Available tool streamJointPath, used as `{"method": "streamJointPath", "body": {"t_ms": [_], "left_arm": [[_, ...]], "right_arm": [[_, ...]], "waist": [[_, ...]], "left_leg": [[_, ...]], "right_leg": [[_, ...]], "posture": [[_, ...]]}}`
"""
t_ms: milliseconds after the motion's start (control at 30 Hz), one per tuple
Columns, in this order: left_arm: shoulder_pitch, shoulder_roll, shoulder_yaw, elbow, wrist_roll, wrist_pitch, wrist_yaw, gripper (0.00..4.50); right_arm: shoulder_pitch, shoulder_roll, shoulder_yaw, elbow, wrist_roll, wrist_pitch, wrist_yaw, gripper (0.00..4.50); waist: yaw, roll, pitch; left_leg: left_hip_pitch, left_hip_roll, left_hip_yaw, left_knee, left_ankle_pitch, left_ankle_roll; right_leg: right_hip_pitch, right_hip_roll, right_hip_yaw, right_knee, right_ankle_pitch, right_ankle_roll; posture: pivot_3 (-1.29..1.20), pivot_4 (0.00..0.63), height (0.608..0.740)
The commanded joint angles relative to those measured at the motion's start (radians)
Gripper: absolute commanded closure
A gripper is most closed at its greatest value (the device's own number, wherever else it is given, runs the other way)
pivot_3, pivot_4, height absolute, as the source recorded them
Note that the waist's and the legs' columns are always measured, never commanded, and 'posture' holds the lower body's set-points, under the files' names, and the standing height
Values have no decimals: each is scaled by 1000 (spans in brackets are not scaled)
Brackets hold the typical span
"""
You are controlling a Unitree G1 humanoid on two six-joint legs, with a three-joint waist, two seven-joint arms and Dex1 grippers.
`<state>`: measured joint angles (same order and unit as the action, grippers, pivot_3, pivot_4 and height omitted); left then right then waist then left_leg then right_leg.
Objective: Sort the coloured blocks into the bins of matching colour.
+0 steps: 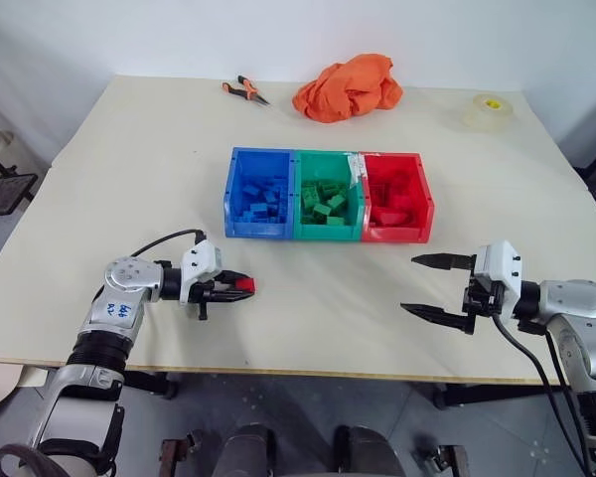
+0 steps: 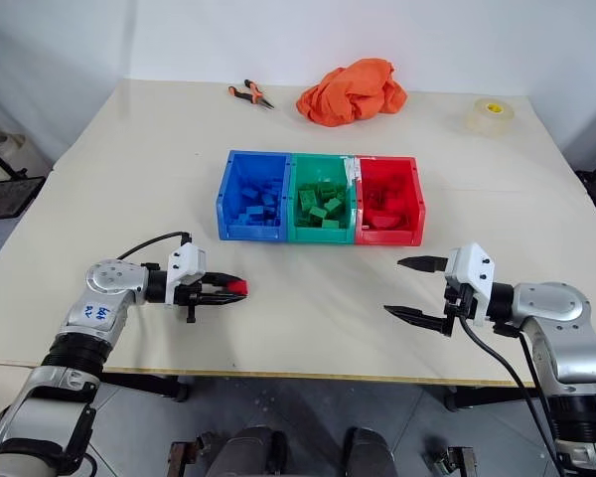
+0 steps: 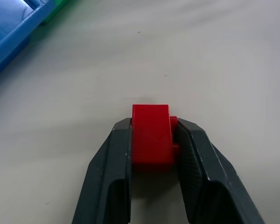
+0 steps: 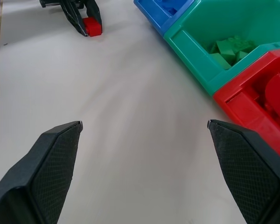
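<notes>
My left gripper is holding the small red block. It will let go of it above the pile of blocks inside the red bin [image 1: 391, 200].
A small red block [image 3: 151, 135] sits between the two black fingers of my left gripper [image 1: 240, 286], which is shut on it low over the table's front left, in front of the blue bin [image 1: 259, 194]. Blue, green [image 1: 328, 197] and red [image 1: 396, 198] bins stand joined in a row at mid table. Each holds several blocks of its own colour. My right gripper [image 1: 422, 285] hangs open at the front right, its fingers wide apart with nothing between them, in front of the red bin. The right wrist view shows the left gripper with the red block [image 4: 91, 26].
An orange cloth [image 1: 349, 87] lies at the back of the table. Orange-handled pliers [image 1: 244, 91] lie to its left, and a clear tape roll [image 1: 489, 110] at the back right. The table's front edge [image 1: 308, 372] runs just below both grippers.
</notes>
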<state>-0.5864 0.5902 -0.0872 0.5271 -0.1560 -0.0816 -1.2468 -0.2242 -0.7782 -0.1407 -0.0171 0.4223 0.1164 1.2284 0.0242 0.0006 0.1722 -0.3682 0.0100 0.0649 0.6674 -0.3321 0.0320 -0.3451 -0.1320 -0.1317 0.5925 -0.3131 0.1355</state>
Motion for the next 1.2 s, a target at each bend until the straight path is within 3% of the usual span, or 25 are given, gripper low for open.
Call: {"method": "streamJointPath", "body": {"t_ms": [33,267,533,833,1133,1200], "left_arm": [[-75,-45,7,-27,-28,18,13,3571],[-316,-272,0,103,18,51,223,3571],[-615,-528,31,488,59,-55,472,3571],[-829,-643,105,759,86,-144,694,3571],[-836,-653,143,774,94,-164,637,617],[-829,-643,149,773,95,-171,622,617]], "right_arm": [[2,-16,-43,-28,22,-7,-12,0],[52,-7,-68,-68,24,-8,-44,0],[127,1,-100,-134,35,-3,-95,0],[212,10,-120,-212,50,3,-152,0],[244,-2,-139,-221,59,-1,-161,0],[221,-3,-126,-203,54,-3,-156,0]], "waist": [[4,0,0],[15,-1,0],[8,-2,0],[5,-3,1],[6,-3,1],[5,-3,1]], "left_leg": [[0,0,0,0,0,0],[-1,-2,-2,2,0,1],[-1,-4,1,0,0,2],[-1,-6,0,0,0,2],[-1,-6,0,0,0,2],[-1,-6,0,0,0,2]], "right_leg": [[0,0,0,0,0,0],[2,-1,-1,0,1,1],[1,0,-1,-2,1,1],[1,-1,-1,-3,1,1],[1,-2,-1,-3,1,1],[1,-1,-1,-3,1,1]], "posture": [[0,150,740],[0,150,740],[0,150,740],[0,150,740],[0,150,740],[0,150,740]]}}
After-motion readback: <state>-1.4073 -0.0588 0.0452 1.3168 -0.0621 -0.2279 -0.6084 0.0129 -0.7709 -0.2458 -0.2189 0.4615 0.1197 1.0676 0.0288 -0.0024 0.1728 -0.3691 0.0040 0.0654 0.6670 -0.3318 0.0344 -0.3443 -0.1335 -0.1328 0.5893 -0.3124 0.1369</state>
